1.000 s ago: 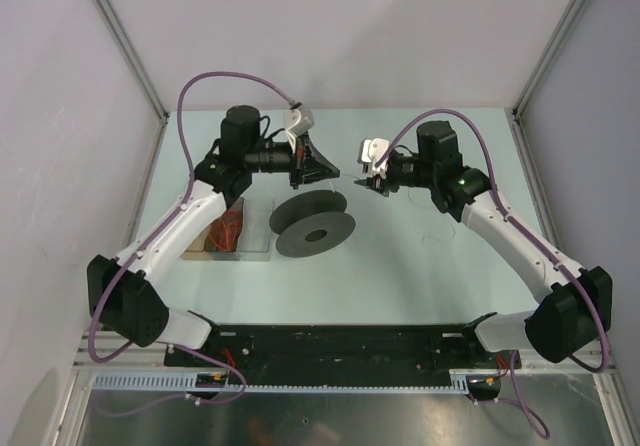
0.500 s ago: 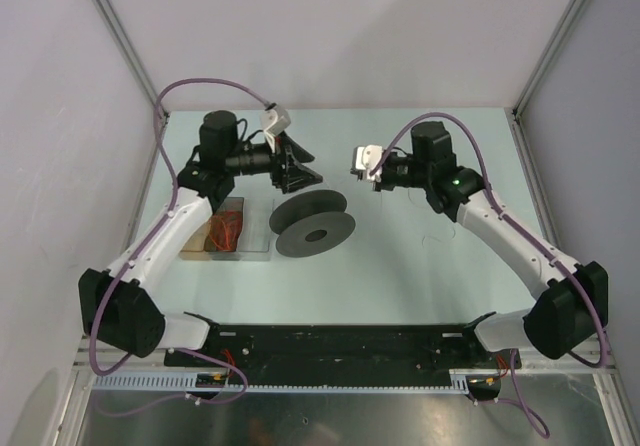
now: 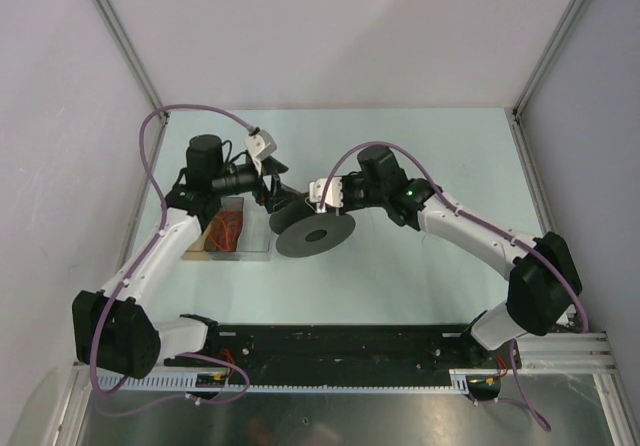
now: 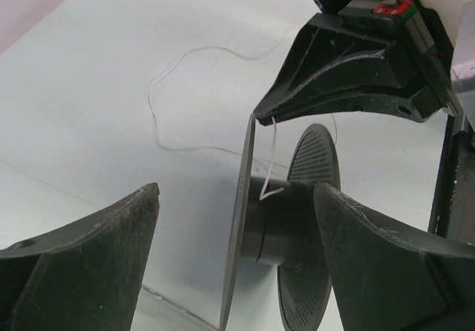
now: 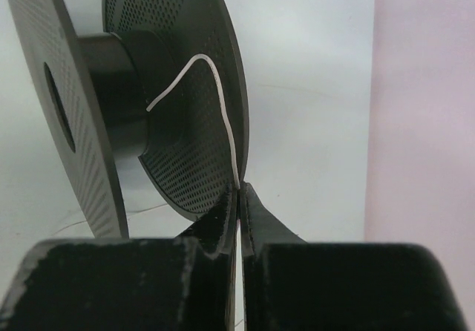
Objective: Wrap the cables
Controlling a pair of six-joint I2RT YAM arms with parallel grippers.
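Observation:
My left gripper is going to close on the black spool's far-side disc (image 3: 289, 204) (image 4: 243, 182) just above the middle of the spool, and it will pin the white cable against it.
The black spool (image 3: 315, 228) stands on edge on the pale table. In the left wrist view its hub (image 4: 286, 223) and thin flange sit between the wide-apart fingers of my left gripper (image 4: 237, 260), which touch nothing. My right gripper (image 5: 239, 190) is shut on the white cable (image 5: 223, 116), which runs from its fingertips over the perforated flange to the hub (image 5: 111, 93). From the left wrist, the right gripper (image 4: 261, 116) hangs just above the spool with the cable (image 4: 272, 156) dropping to the hub. More cable (image 4: 159, 116) lies in loose loops on the table beyond.
A clear plastic tray (image 3: 228, 231) holding orange-red items lies left of the spool, under the left arm. Both grippers (image 3: 288, 199) meet at the spool's far side. Enclosure walls stand at the back and sides, and a black rail (image 3: 330, 344) runs along the near edge.
The left gripper has opened and drawn back left and down to the spool. The right gripper has shut on the cable and swung left to just above the spool.

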